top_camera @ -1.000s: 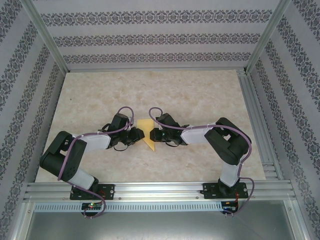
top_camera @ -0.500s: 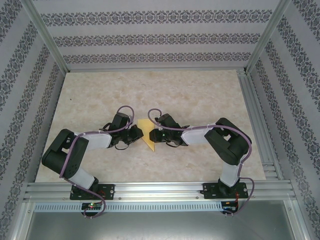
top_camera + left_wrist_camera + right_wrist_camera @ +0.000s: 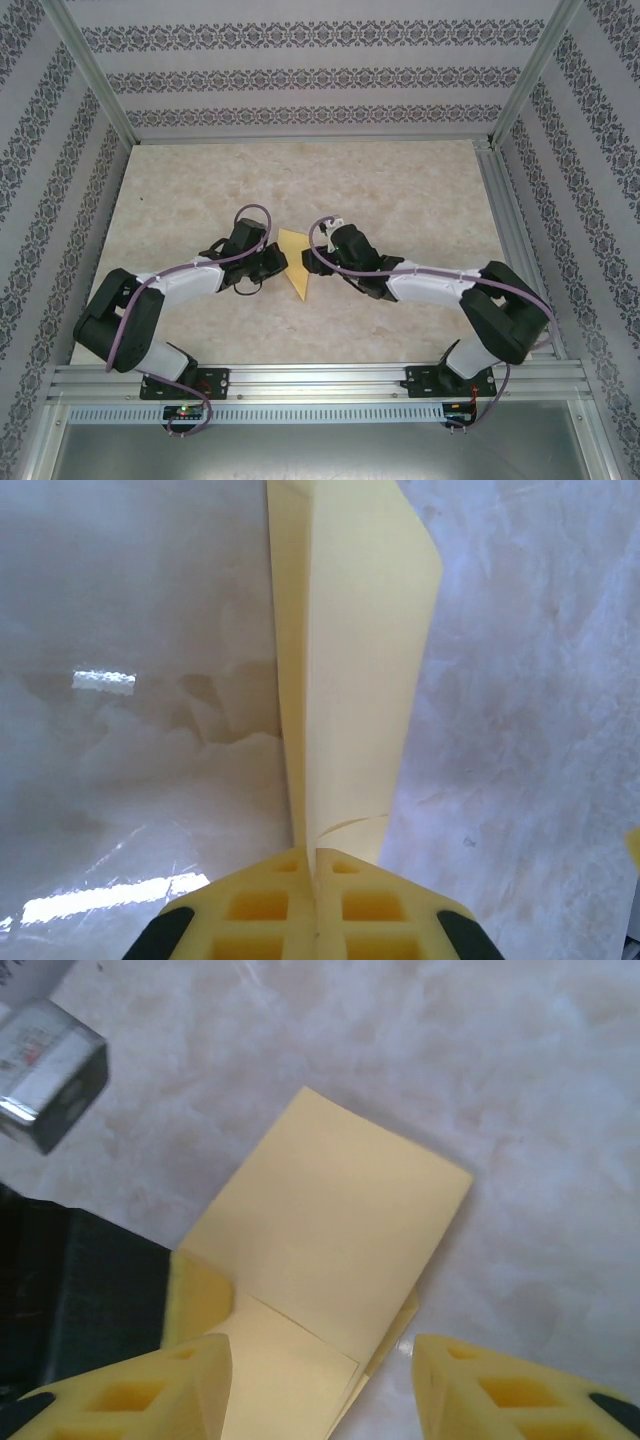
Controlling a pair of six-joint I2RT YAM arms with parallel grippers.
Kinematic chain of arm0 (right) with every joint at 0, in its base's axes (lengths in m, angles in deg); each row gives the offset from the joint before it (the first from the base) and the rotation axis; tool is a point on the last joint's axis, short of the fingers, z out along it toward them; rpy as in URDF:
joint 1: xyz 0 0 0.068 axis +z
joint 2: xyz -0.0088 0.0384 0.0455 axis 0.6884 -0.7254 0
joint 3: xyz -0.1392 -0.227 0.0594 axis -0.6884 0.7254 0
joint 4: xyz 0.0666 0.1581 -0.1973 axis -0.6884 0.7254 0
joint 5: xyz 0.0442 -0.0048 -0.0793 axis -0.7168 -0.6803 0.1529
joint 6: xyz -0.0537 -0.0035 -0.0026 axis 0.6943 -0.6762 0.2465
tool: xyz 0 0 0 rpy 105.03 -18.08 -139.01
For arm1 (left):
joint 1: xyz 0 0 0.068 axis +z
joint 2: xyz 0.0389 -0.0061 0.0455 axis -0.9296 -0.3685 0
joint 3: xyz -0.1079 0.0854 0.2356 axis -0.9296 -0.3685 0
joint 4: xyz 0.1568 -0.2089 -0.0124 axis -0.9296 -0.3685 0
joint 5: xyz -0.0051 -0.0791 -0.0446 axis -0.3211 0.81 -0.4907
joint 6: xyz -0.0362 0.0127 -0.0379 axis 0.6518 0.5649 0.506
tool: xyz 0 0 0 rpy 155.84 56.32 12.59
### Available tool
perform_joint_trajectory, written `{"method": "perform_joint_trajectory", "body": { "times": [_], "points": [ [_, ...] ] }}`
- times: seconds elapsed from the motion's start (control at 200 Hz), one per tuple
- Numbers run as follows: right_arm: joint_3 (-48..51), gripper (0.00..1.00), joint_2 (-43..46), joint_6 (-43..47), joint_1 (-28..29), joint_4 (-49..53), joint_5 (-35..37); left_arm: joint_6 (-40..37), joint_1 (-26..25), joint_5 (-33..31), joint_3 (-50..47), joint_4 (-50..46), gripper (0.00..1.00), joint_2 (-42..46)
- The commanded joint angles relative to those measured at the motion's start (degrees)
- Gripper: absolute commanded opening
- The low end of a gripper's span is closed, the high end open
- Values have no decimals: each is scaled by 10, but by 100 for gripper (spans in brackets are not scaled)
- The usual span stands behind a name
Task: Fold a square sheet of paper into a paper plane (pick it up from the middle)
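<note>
My right gripper needs to swing round from beside the paper's flat layers and pinch the paper's pointed end (image 3: 302, 289), since my left gripper is pinching the paper's fold.
The yellow-orange sheet of paper (image 3: 295, 264) is folded into a narrow pointed shape and lies mid-table between the two arms. My left gripper (image 3: 279, 263) is shut on its left edge. In the left wrist view the two pads meet on the paper (image 3: 350, 660), which runs away from the left gripper (image 3: 316, 858) with a lengthwise crease. My right gripper (image 3: 318, 262) stands open at the paper's right side. In the right wrist view its fingers (image 3: 190, 1380) straddle the layered paper (image 3: 330, 1230) without touching it, and the left gripper's pad (image 3: 197, 1295) pinches the paper's edge.
The pale marble table (image 3: 400, 190) lies open behind and to both sides of the paper. An aluminium rail (image 3: 320, 380) runs along the near edge, with frame posts and patterned walls around. A silver box (image 3: 50, 1070) on the left arm sits close to the right gripper.
The right gripper has opened and let go of the paper, and its arm has risen. The left gripper has closed on the paper's left edge.
</note>
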Motion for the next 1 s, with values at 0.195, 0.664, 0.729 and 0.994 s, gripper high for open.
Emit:
{"method": "perform_joint_trajectory", "body": {
  "times": [0.195,0.664,0.729,0.994],
  "points": [
    [75,54,-11,162,81,-142,99,49,-25,-62,31,-63,0,-2],
    [49,45,-167,229,163,-273,207,60,-35,-50,53,-78,0,-8],
    [47,45,-176,229,164,-288,213,62,-36,-49,53,-77,0,-8],
    [37,26,-192,225,163,-276,222,64,-36,-50,55,-82,3,-3]
  ]
}}
